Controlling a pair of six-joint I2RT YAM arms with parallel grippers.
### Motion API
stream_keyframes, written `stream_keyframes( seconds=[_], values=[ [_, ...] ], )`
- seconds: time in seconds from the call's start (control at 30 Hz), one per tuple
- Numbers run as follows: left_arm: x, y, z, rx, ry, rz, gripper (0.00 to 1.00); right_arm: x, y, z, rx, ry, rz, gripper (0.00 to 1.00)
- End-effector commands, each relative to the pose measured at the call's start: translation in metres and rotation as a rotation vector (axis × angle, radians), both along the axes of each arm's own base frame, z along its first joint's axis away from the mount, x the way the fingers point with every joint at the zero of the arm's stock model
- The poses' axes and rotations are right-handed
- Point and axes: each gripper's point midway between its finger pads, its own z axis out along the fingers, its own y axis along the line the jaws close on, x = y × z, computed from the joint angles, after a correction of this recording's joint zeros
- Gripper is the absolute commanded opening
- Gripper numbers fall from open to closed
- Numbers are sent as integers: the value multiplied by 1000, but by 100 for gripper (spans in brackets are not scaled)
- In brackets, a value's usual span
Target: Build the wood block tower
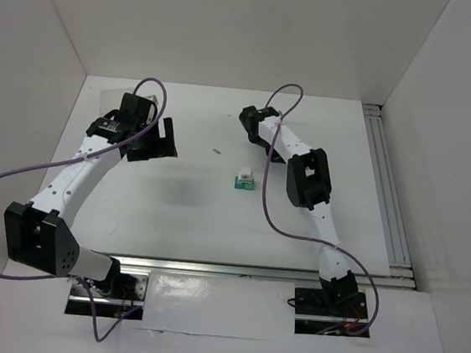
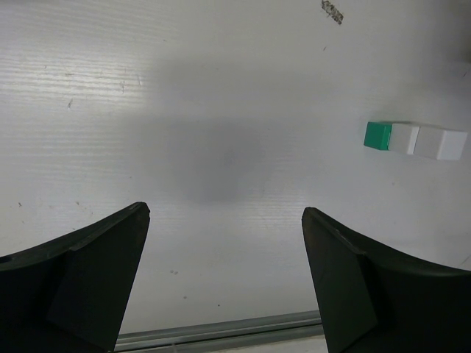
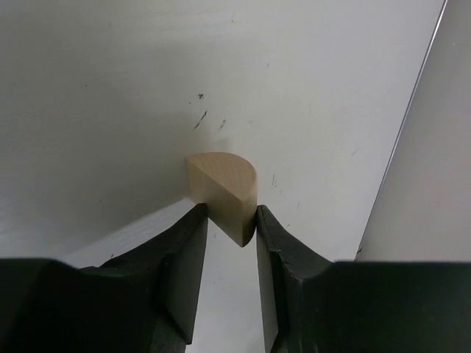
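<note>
My right fingers hold the crooked tan block by one corner; I will set it down and retake it squarely across its flat side point(image 3: 215, 194).
A white cube with a red mark point(image 1: 245, 176) sits on top of another white cube, which is on a teal-green cube point(image 1: 241, 185) in the middle of the table. All three also show at the right of the left wrist view, the teal-green cube point(image 2: 377, 135) and the white cubes point(image 2: 438, 143). My left gripper point(image 1: 156, 141) is open and empty, above the table to the left of the stack point(image 2: 224, 213). My right gripper point(image 1: 254, 121) is at the back, behind the stack. It is shut on a tan rounded wooden block point(image 3: 222, 190), held at the fingertips point(image 3: 230, 217) above the table. The tan block is hidden in the top view.
White walls enclose the table at the back and both sides. An aluminium rail point(image 1: 251, 271) runs along the near edge and another point(image 1: 385, 192) along the right side. A small dark speck point(image 1: 218, 151) lies left of the stack. A faint translucent tray edge point(image 1: 109, 97) shows at the back left.
</note>
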Motion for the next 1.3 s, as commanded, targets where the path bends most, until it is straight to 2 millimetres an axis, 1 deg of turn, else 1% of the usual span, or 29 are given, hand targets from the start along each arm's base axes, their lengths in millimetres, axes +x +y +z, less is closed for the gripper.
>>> stream_keyframes(
  seconds=[0.0,0.1,0.17,0.2,0.23,0.3,0.33,0.37,0.4,0.43,0.47,0.5,0.53,0.63,0.67,0.73,0.77,0.8,0.83,0.87,0.9,0.93,0.97,1.13,1.2,1.27],
  values=[
    [1,-2,17,-4,-53,-17,98,-1,2,8,1,-20,-6,38],
    [1,-2,17,-4,-53,-17,98,-1,-4,17,-34,-51,-19,36],
    [1,-2,17,-4,-53,-17,98,-6,-10,25,-58,-59,-24,35],
    [1,-2,17,-4,-53,-17,98,-7,-12,25,-74,-58,-23,35],
    [1,-2,17,-4,-53,-17,98,-7,-17,31,-107,-74,-22,33],
    [1,-2,17,-4,-53,-17,98,-13,-24,33,-143,-75,-30,32],
    [1,-2,17,-4,-53,-17,98,-15,-32,32,-170,-68,-37,32],
    [1,-2,17,-4,-53,-17,98,-17,-33,34,-169,-72,-43,32],
    [1,-2,17,-4,-53,-17,98,-22,-41,33,-188,-58,-50,31],
    [1,-2,17,-4,-53,-17,98,-25,-44,31,-201,-55,-55,31],
    [-1,-3,13,-10,-43,-23,98,-27,-47,34,-224,-57,-52,31],
    [1,-3,14,-11,-52,-23,98,-32,-54,28,-236,-37,-65,31],
    [2,-3,11,-9,-41,-23,98,-33,-61,27,-250,-31,-73,31],
    [2,-3,11,-9,-41,-23,98,-37,-62,26,-249,-37,-85,31],
    [2,-3,7,-2,-32,-30,98,-37,-62,26,-249,-37,-85,33],
    [2,-5,8,-9,-31,-36,98,-36,-62,19,-255,-25,-84,36],
    [2,-5,8,-9,-31,-36,98,-33,-60,21,-248,-38,-85,38],
    [2,-5,8,-9,-31,-36,98,-32,-59,16,-241,-29,-86,44],
    [2,-5,8,-9,-31,-36,98,-34,-53,11,-237,-16,-76,46],
    [2,-5,8,-9,-31,-36,98,-29,-51,15,-225,-37,-79,48],
    [2,-5,8,-9,-31,-36,98,-31,-47,10,-222,-25,-70,48],
    [2,-5,8,-9,-31,-36,98,-29,-45,9,-220,-28,-70,51],
    [2,-5,8,-9,-31,-36,98,-27,-44,10,-215,-38,-71,53],
    [3,-3,7,-1,-32,-29,98,-24,-36,13,-190,-44,-61,53],
    [3,-3,7,-1,-32,-29,98,-21,-30,14,-147,-53,-67,53],
    [3,-3,7,-1,-32,-29,98,-12,-26,30,-80,-99,-84,55]
  ],
)
